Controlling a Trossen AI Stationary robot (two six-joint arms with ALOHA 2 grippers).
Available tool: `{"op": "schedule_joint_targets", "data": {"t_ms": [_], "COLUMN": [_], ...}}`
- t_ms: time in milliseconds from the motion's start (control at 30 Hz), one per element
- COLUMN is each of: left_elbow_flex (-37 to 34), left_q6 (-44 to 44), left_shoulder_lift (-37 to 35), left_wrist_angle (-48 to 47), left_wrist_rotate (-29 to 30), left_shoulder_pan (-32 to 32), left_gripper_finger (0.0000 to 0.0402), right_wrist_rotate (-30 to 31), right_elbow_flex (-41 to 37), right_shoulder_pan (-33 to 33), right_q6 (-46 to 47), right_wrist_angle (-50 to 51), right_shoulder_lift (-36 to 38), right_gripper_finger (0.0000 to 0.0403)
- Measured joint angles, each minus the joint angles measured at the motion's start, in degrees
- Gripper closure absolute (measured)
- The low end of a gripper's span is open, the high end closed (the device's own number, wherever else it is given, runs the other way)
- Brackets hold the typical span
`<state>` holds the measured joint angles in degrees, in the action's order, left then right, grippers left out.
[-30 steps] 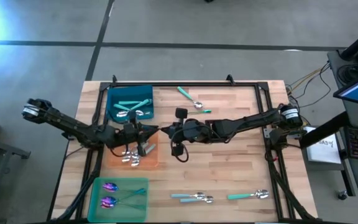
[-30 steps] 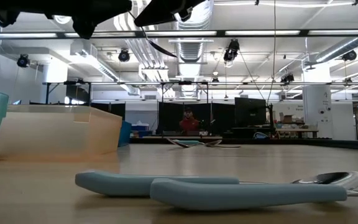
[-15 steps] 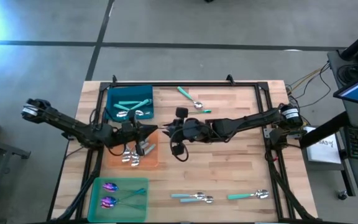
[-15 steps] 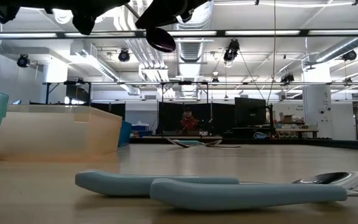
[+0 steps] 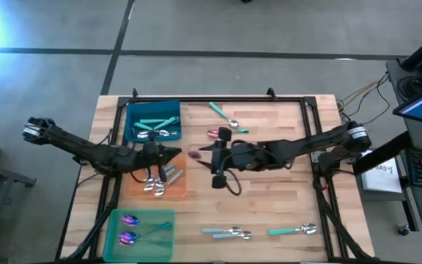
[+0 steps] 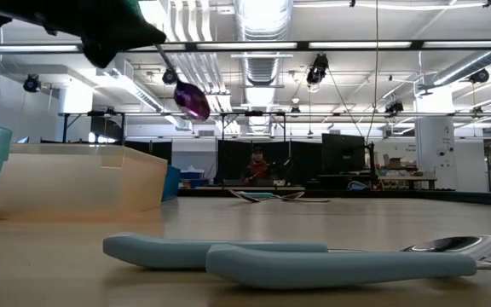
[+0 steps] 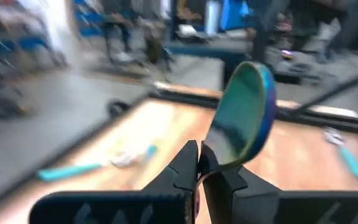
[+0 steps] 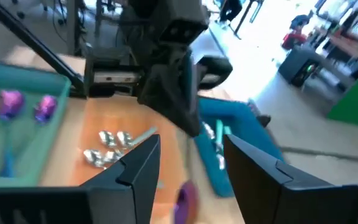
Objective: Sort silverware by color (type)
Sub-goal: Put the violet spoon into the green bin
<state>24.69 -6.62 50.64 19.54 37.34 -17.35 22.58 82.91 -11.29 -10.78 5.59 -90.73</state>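
Observation:
I will set the purple spoon between the two purple spoons in the green tray (image 5: 135, 229) with my left gripper. The spoon is now held beside the orange tray.
My left gripper (image 5: 173, 152) hovers over the table's middle, beside the orange tray (image 5: 180, 192), shut on an iridescent purple spoon (image 5: 195, 155). The spoon's head (image 7: 244, 112) sticks out past the fingertips toward my right arm. My right gripper (image 5: 212, 157) stands open just right of the spoon, its fingers (image 8: 143, 157) wide apart and touching nothing. Silver spoons lie in the blue tray (image 5: 132, 117) and the orange tray, and two purple ones lie in the green tray (image 5: 160, 236). My left gripper pinches the purple spoon's thin handle (image 7: 207, 167) between its two fingers, close behind the head. The fingers come level from the table's left, along the spoon. The spoon is lifted clear of the table, its head (image 6: 192, 101) slanting down below the fingers.
Teal-handled spoons lie loose on the wood: one pair at the far middle (image 5: 226, 116), another pair at the near edge (image 5: 226, 233), one at the near right (image 5: 293, 230). A black frame (image 5: 218, 98) runs round the table.
My right gripper has opened, let go of the purple spoon and drawn back toward the table's right edge. The spoon stays in my left gripper, which has kept its place, and its head now hangs lower and slants down.

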Motion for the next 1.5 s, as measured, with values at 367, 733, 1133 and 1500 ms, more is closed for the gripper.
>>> {"op": "schedule_joint_targets", "data": {"t_ms": [367,733,1133,1500], "left_elbow_flex": [6.7,30.9,30.2,28.9], "left_q6": [-16.1,-24.9,-39.0,-40.6], "left_shoulder_lift": [3.5,10.8,15.0,23.1], "left_wrist_angle": [-6.9,-65.3,-73.4,-73.5], "left_wrist_rotate": [-30.3,-49.7,-52.0,-57.1], "left_shoulder_pan": [-0.8,-5.2,-15.4,-17.9], "left_gripper_finger": [0.0401,0.0401,0.0401,0.0399], "right_wrist_rotate": [-0.7,-9.2,-9.6,-9.7], "right_elbow_flex": [0.0,-0.1,-0.1,-0.1], "right_shoulder_pan": [-1.5,-2.0,-2.7,-2.8], "right_q6": [22.3,35.3,37.3,40.3], "right_wrist_angle": [20.7,39.5,43.0,47.3], "right_shoulder_lift": [6.5,5.0,1.8,1.2], "right_gripper_finger": [0.0259,0.0275,0.0276,0.0273]}}
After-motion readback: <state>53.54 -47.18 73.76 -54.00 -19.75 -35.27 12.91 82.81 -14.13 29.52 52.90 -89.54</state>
